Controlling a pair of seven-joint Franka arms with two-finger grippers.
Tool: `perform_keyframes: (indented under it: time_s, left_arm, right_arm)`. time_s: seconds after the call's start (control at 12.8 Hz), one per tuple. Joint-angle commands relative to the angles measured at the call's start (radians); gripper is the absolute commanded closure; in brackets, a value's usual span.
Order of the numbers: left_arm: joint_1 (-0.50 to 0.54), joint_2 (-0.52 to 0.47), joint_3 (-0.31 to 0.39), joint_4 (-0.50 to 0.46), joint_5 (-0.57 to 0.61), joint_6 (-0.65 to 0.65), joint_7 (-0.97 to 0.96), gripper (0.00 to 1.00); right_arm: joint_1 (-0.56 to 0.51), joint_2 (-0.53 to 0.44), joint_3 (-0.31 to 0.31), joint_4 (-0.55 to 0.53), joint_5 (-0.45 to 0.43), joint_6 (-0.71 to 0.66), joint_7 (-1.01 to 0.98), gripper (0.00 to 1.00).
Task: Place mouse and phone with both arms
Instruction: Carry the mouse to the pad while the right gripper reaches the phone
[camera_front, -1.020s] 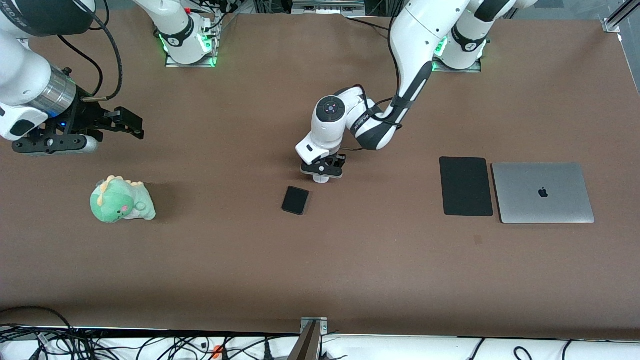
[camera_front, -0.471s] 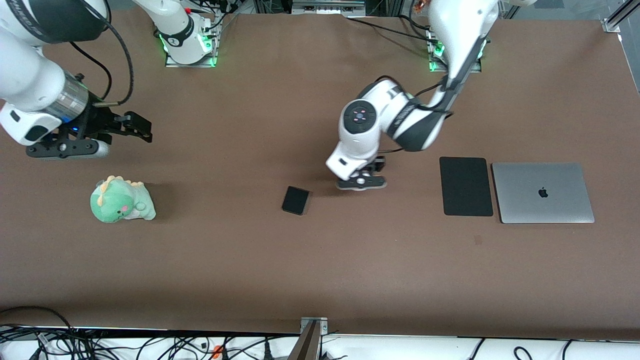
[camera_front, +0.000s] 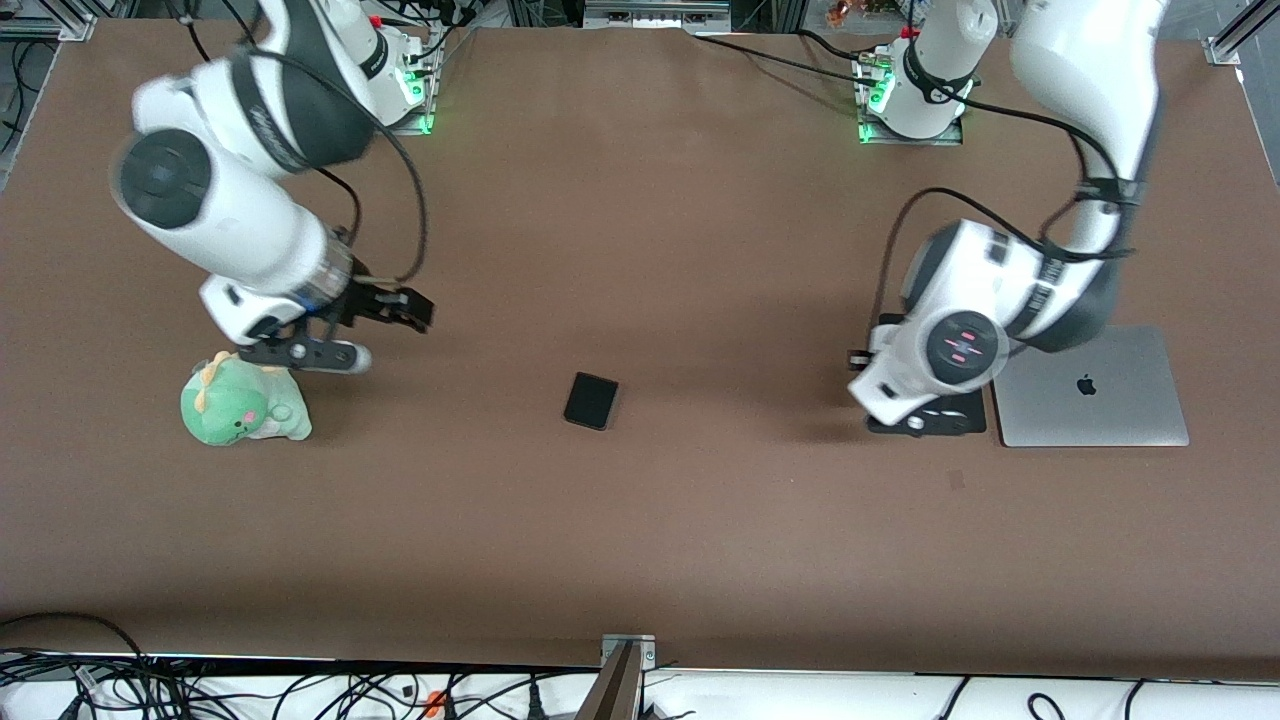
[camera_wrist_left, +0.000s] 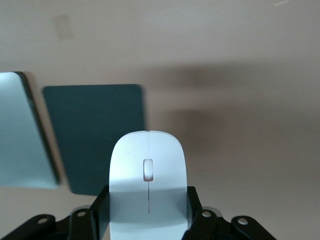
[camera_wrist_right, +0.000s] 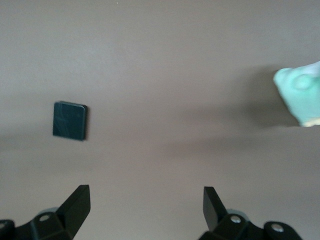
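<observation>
The white mouse, now held above the mouse pad's edge, will be released by my left gripper on the middle of the black mouse pad (camera_front: 936, 380) (camera_wrist_left: 101, 134) next to the silver laptop.
The white mouse (camera_wrist_left: 148, 175) sits between the fingers of my left gripper (camera_wrist_left: 148, 205), which is shut on it. In the front view this gripper (camera_front: 922, 420) is over the edge of the black mouse pad (camera_front: 975, 420), and the wrist hides the mouse. The mouse pad (camera_wrist_left: 95, 135) lies below the mouse in the left wrist view. The black phone (camera_front: 590, 400) lies flat on the table's middle; it also shows in the right wrist view (camera_wrist_right: 70, 120). My right gripper (camera_front: 405, 312) is open and empty in the air between the plush toy and the phone, its fingertips (camera_wrist_right: 80, 197) wide apart.
A green plush dinosaur (camera_front: 243, 400) sits toward the right arm's end, just under the right wrist; it shows in the right wrist view (camera_wrist_right: 300, 95) too. A closed silver laptop (camera_front: 1090, 395) lies beside the mouse pad at the left arm's end.
My left gripper has carried the mouse from beside the phone to over the mouse pad. My right arm has swung in from the table's end to a spot above the plush toy, toward the phone.
</observation>
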Motion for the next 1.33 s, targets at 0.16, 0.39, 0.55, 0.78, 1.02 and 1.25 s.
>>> perform_keyframes:
  time_s: [0.16, 0.39, 0.55, 0.78, 1.02, 1.25]
  left_arm:
    - [0.123, -0.036, -0.023, -0.220, 0.005, 0.229, 0.164, 0.48]
    - [0.162, -0.041, -0.020, -0.354, 0.020, 0.453, 0.177, 0.46]
    - [0.192, -0.039, -0.022, -0.377, 0.023, 0.502, 0.181, 0.46]
    - [0.195, -0.038, -0.022, -0.385, 0.023, 0.507, 0.188, 0.43]
    - [0.208, -0.036, -0.022, -0.386, 0.023, 0.505, 0.194, 0.00]
    - [0.203, -0.062, -0.025, -0.374, 0.023, 0.478, 0.195, 0.00]
  right_arm:
    - [0.125, 0.163, -0.004, 0.013, -0.050, 0.208, 0.258, 0.00]
    - [0.210, 0.284, -0.007, 0.016, -0.090, 0.378, 0.415, 0.00]
    - [0.240, 0.344, -0.009, 0.018, -0.127, 0.450, 0.475, 0.00]
    - [0.264, 0.415, -0.013, 0.035, -0.132, 0.522, 0.503, 0.00]
    - [0.296, 0.481, -0.022, 0.074, -0.151, 0.567, 0.550, 0.00]
    - [0.313, 0.513, -0.030, 0.088, -0.205, 0.575, 0.591, 0.00]
